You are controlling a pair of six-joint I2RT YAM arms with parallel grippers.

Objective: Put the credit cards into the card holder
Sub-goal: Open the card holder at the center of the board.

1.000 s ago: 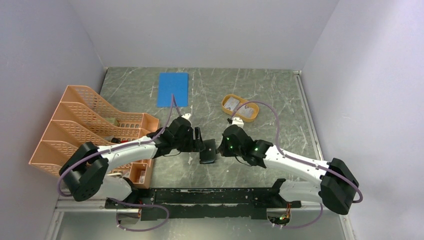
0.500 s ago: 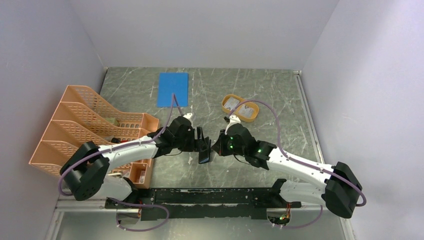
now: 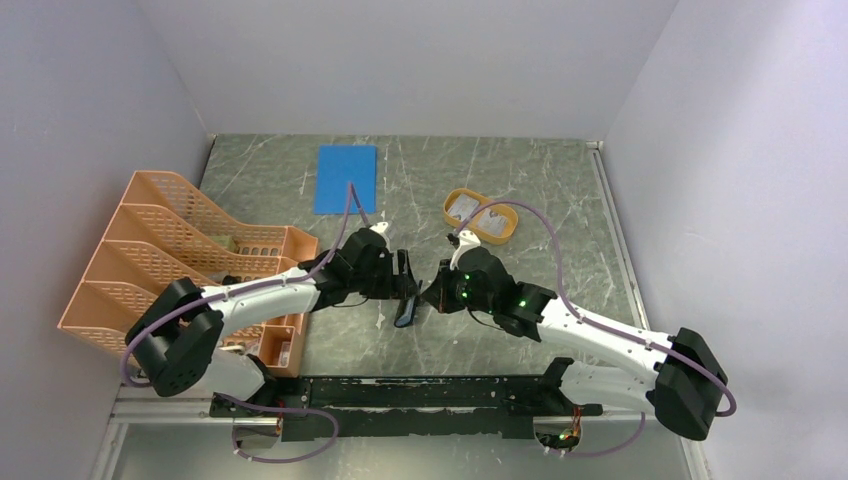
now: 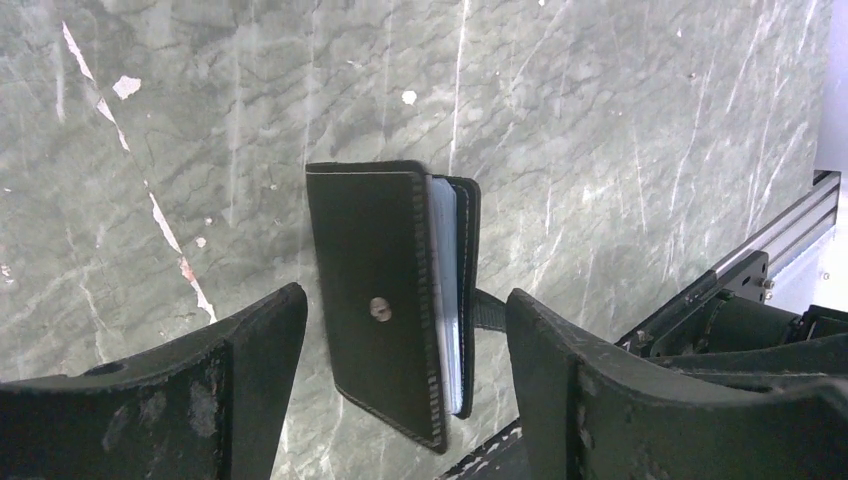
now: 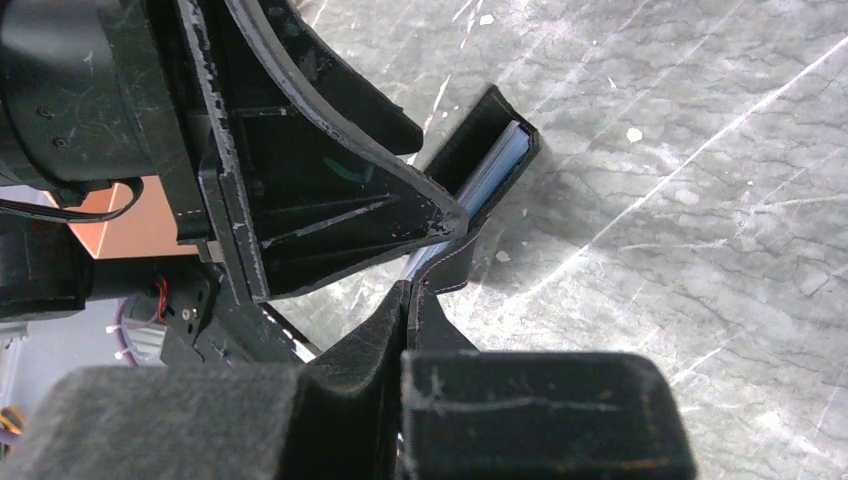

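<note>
My left gripper is facing the card holder's black cover folded over its pages, so it should open the cover and pinch the pages [image 4: 448, 290] before a card goes in.
The card holder [image 4: 385, 300] is a black wallet, folded nearly shut and held on edge above the table; it also shows in the top view [image 3: 407, 312] and the right wrist view [image 5: 495, 140]. Pale card edges [image 4: 447, 290] show between its covers. My left gripper [image 4: 405, 375] is open, with one finger on each side of the wallet and a gap to each. My right gripper [image 5: 412, 300] is shut on the wallet's snap tab [image 5: 445, 275], just right of the left gripper [image 3: 400, 283]. More pale cards [image 3: 463, 207] lie in the orange tray.
An orange oval tray [image 3: 497, 232] sits at the back right. A blue flat sheet [image 3: 346, 178] lies at the back. An orange mesh file rack [image 3: 180, 255] fills the left side. A black rail [image 3: 420, 393] runs along the near edge.
The wallet has gone from open, with its bluish inside showing, to nearly folded shut and edge-on. My right gripper has moved left towards the left gripper.
</note>
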